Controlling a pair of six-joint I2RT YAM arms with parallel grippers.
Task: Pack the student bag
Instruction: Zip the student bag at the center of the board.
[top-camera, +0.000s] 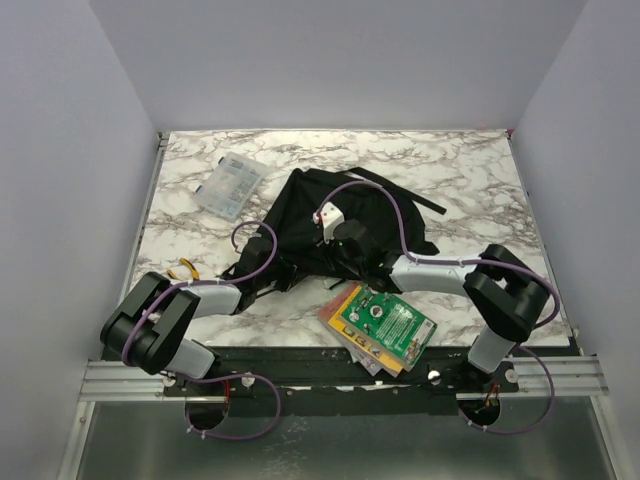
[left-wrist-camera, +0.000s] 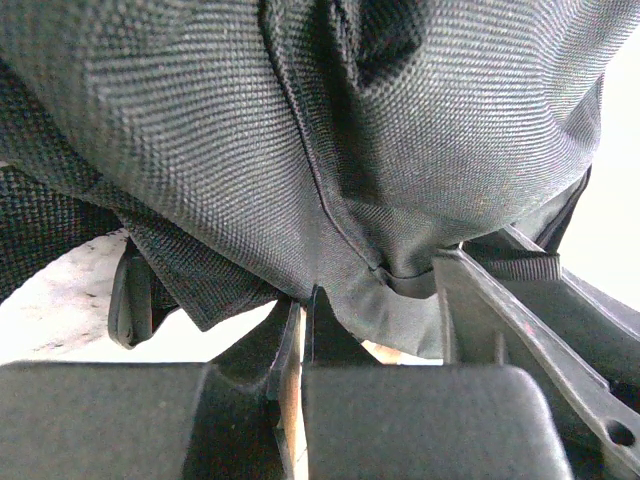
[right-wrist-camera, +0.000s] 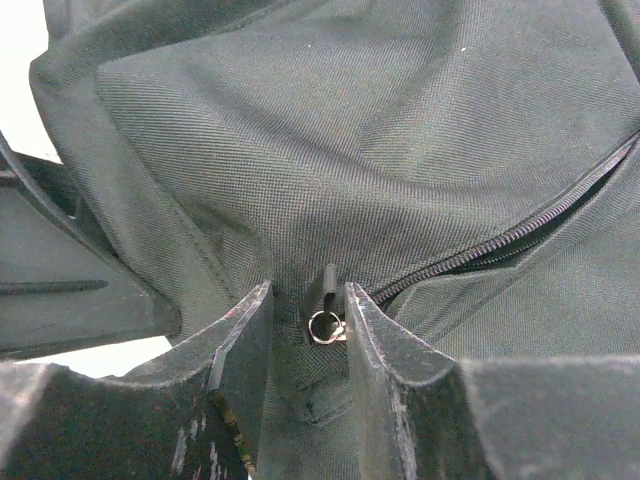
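Observation:
I have just the edge of the bag's fold pinched in my left gripper, so I will take the fabric deeper (left-wrist-camera: 298, 258) and hold it while my right gripper pulls the zipper.
The student bag (top-camera: 330, 205), a big black fabric backpack, lies crumpled in the middle of the marble table (top-camera: 470, 180). My left gripper (left-wrist-camera: 300, 305) is shut on a fold of its fabric at the near left edge (top-camera: 280, 265), and the cloth hangs raised above the table. My right gripper (right-wrist-camera: 308, 292) is open over the bag's middle (top-camera: 338, 235). Between its fingers sits the zipper pull (right-wrist-camera: 325, 322) with its small metal ring, close against the right finger. The zipper (right-wrist-camera: 510, 240) runs up to the right, partly open.
A stack of books (top-camera: 380, 325) with a green cover on top lies at the table's near edge, right of centre. A clear plastic case (top-camera: 230, 186) sits at the back left. A small yellow object (top-camera: 185, 269) lies by the left arm. A black strap (top-camera: 400, 195) trails to the right.

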